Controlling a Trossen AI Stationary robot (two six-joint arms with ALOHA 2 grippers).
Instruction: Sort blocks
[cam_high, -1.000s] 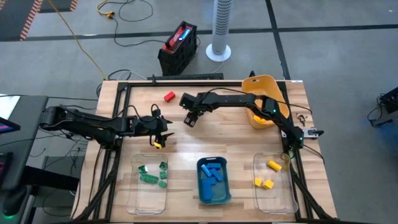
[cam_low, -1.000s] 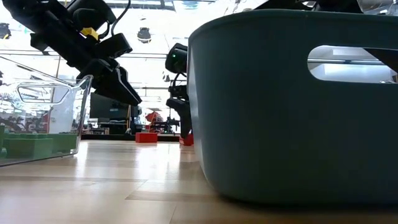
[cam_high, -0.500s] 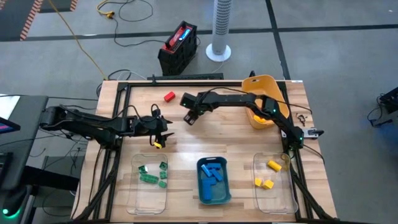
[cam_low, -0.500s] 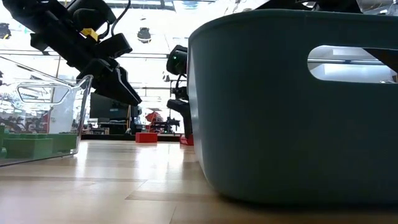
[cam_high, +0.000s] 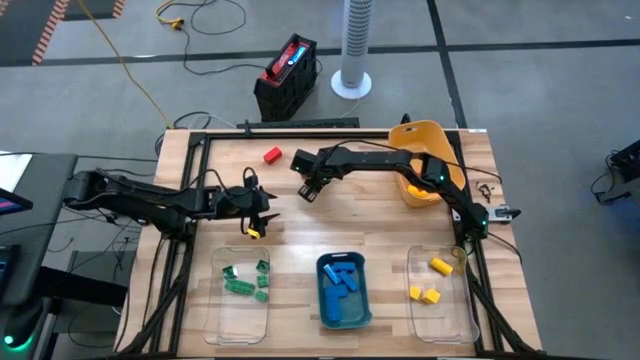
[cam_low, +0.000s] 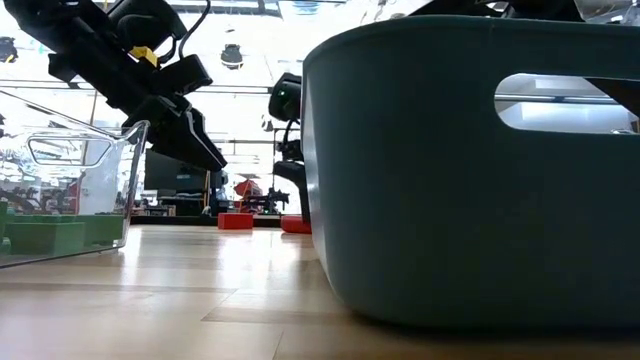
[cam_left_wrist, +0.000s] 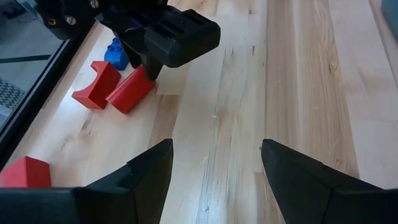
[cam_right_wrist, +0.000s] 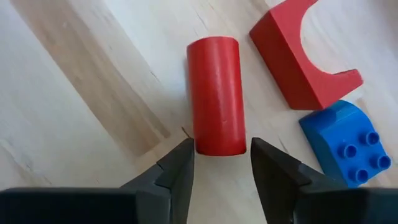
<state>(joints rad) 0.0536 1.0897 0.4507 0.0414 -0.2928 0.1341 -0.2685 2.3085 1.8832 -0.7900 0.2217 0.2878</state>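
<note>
My right fingers reach just the red cylinder's near end, so I should open and grip deeper (cam_right_wrist: 218, 115) along its sides before lifting it to the yellow bin.
My right gripper (cam_right_wrist: 219, 152) is open and points down at the far middle of the table (cam_high: 309, 189). Its fingertips stand on either side of the near end of a red cylinder (cam_right_wrist: 216, 93) lying flat on the wood; I cannot tell whether they touch it. A red arch block (cam_right_wrist: 301, 59) and a blue studded brick (cam_right_wrist: 345, 149) lie just beside it. Another red block (cam_high: 272, 155) rests farther left. My left gripper (cam_left_wrist: 214, 152) is open and empty, waiting left of centre (cam_high: 257, 217), and it looks toward the same red cylinder (cam_left_wrist: 130, 90).
Along the near edge stand a clear bin with green blocks (cam_high: 243, 290), a teal bin with blue blocks (cam_high: 343, 290) and a clear bin with yellow blocks (cam_high: 438, 290). A yellow bin (cam_high: 425, 160) stands at the far right. Bare wood lies between the two grippers.
</note>
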